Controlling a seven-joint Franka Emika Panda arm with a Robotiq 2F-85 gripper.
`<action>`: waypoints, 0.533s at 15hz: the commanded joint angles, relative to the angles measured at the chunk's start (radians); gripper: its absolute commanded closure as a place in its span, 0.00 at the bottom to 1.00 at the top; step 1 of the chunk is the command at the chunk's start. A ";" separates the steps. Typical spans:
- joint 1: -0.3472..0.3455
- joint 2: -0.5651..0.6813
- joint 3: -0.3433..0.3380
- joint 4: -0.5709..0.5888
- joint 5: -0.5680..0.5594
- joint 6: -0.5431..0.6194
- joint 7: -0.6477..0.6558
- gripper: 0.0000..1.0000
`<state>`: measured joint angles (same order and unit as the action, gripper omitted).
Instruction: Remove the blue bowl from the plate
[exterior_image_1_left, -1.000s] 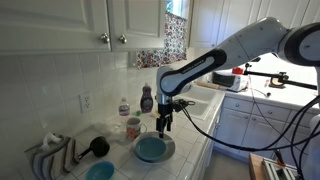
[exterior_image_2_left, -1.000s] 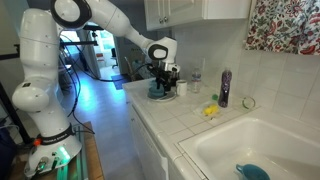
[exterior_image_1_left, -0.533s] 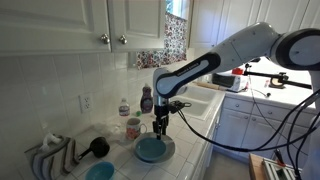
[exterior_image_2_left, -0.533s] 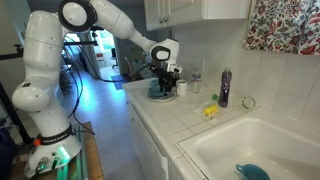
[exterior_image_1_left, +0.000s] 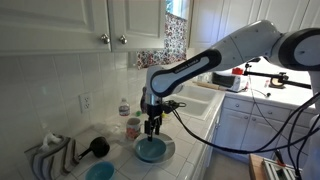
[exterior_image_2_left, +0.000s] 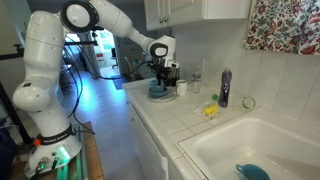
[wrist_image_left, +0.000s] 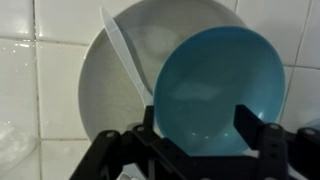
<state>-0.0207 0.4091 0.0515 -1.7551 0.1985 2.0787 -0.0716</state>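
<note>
My gripper will shift toward the white utensil, as it is open and mostly over the blue bowl's inside, and pinch the bowl's rim (wrist_image_left: 157, 92) there before lifting.
The blue bowl (exterior_image_1_left: 151, 150) is wide, shallow and teal-blue, and lies on the pale round plate (exterior_image_1_left: 169, 151) on the tiled counter. It also shows in an exterior view (exterior_image_2_left: 158, 93). In the wrist view the blue bowl (wrist_image_left: 215, 85) covers the right part of the plate (wrist_image_left: 110, 90), and a white utensil (wrist_image_left: 125, 55) lies on the plate beside it. My gripper (wrist_image_left: 197, 125) is open and empty, with both fingers spread just over the bowl's near part. It hangs right above the bowl in both exterior views (exterior_image_1_left: 152, 128) (exterior_image_2_left: 165, 80).
A smaller cyan bowl (exterior_image_1_left: 100, 171), a small black pan (exterior_image_1_left: 97, 147), a dish rack (exterior_image_1_left: 50, 155), a mug (exterior_image_1_left: 133, 128) and two bottles (exterior_image_1_left: 146, 99) stand around the plate. A sink (exterior_image_2_left: 250, 150) lies further along the counter, with a purple bottle (exterior_image_2_left: 224, 88) behind it.
My gripper has moved sideways over the blue bowl and stayed at about the same height. The bowl and plate have not moved.
</note>
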 joint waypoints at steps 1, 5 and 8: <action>-0.007 0.019 0.007 0.033 0.036 -0.013 0.006 0.23; -0.024 0.024 0.000 0.040 0.052 -0.012 0.008 0.22; -0.039 0.034 -0.007 0.043 0.073 -0.016 0.011 0.24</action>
<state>-0.0447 0.4139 0.0462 -1.7466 0.2292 2.0786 -0.0703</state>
